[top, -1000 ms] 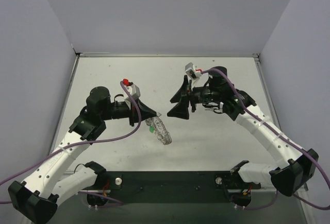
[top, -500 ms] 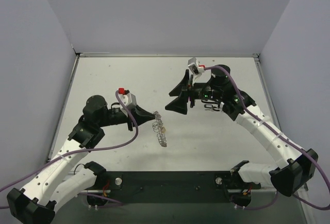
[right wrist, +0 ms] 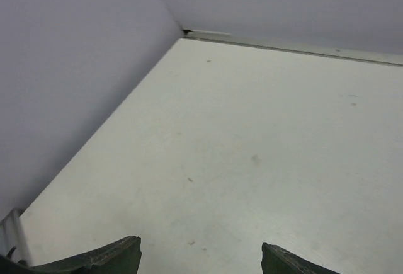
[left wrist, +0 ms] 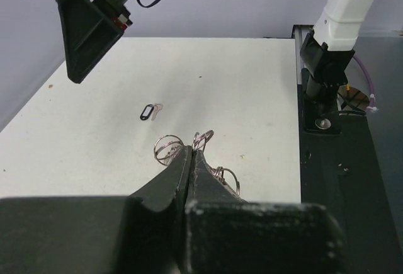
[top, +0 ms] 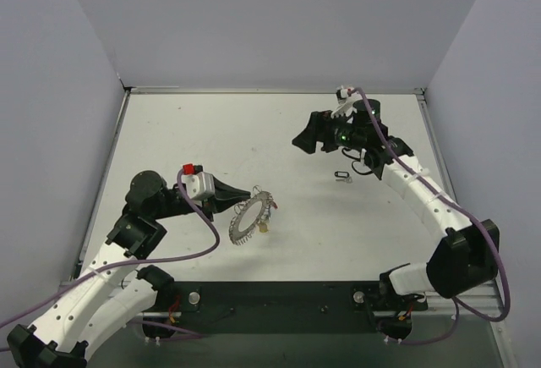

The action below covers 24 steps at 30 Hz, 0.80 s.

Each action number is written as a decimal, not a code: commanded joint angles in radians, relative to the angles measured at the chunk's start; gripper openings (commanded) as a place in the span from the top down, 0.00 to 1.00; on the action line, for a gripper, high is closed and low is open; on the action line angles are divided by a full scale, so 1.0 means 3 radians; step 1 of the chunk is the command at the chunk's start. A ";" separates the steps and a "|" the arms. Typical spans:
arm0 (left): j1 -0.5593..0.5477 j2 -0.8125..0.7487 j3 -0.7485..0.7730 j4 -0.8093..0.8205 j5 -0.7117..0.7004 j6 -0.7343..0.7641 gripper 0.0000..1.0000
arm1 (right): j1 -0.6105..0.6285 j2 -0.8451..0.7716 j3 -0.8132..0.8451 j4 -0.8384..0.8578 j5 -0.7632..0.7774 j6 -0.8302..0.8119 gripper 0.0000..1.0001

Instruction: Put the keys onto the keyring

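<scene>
Next, I will close my right gripper on the thin silvery ring (top: 348,180) of the small keys with the black tag.
My left gripper (top: 246,199) is shut on the rim of the keyring (top: 251,216), a large silvery ring with a jagged outer rim, held high above the table left of centre. A small yellowish piece (top: 265,227) hangs at the ring's lower right. In the left wrist view the shut fingertips (left wrist: 191,150) pinch it, and small wire loops of the keyring (left wrist: 168,148) stick out on both sides. One small silvery key (top: 342,175) with a black-framed tag lies on the table, ahead of the left gripper. My right gripper (top: 308,136) hovers open and empty, its fingers (right wrist: 110,258) wide apart over bare table.
White table (top: 186,131) walled by grey panels at left, back and right. The black base plate (top: 279,296) runs along the near edge. In the left wrist view the right gripper (left wrist: 88,25) hangs at top left and the right arm's base (left wrist: 327,66) stands at the right.
The left arm pulled back toward the near left, and the keyring turned from edge-on to face-on. The right gripper swung away toward the far right, still open.
</scene>
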 commanded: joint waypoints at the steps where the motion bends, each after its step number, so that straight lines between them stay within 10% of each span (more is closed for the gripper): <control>1: -0.0022 -0.0020 0.0042 0.0282 0.0051 0.0063 1.00 | -0.0245 0.0304 0.0013 -0.0114 0.0663 0.0392 0.25; 14: -0.0042 -0.0030 -0.0030 0.0297 0.0025 0.0078 1.00 | -0.0470 0.1175 0.0407 -0.1321 0.2186 0.0301 0.42; 24: -0.0042 0.0026 -0.0055 0.0353 0.0092 0.0048 1.00 | -0.0419 0.1129 0.0304 -0.1368 0.1845 0.0188 0.48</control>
